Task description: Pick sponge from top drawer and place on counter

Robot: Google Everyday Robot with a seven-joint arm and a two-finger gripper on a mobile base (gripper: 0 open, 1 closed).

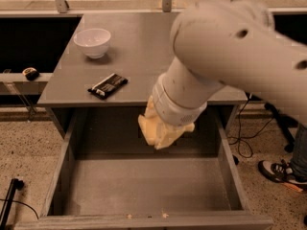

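Next, I release the pale-yellow sponge on the counter (179,79) near its front edge, across from the black wrapped bar.
The top drawer (144,188) stands pulled wide open below the counter (139,51), and its grey floor is bare. My gripper (163,128) hangs above the drawer's back half, just in front of the counter's front edge. Its pale yellow fingers are closed on the sponge (156,139), which is lifted off the drawer floor. The large white arm covers the right half of the counter.
A white bowl (93,42) stands at the counter's back left. A black wrapped bar (108,85) lies near the counter's front left edge. A person's shoe (280,171) and cables are on the floor to the right. A black pole (9,202) is at the lower left.
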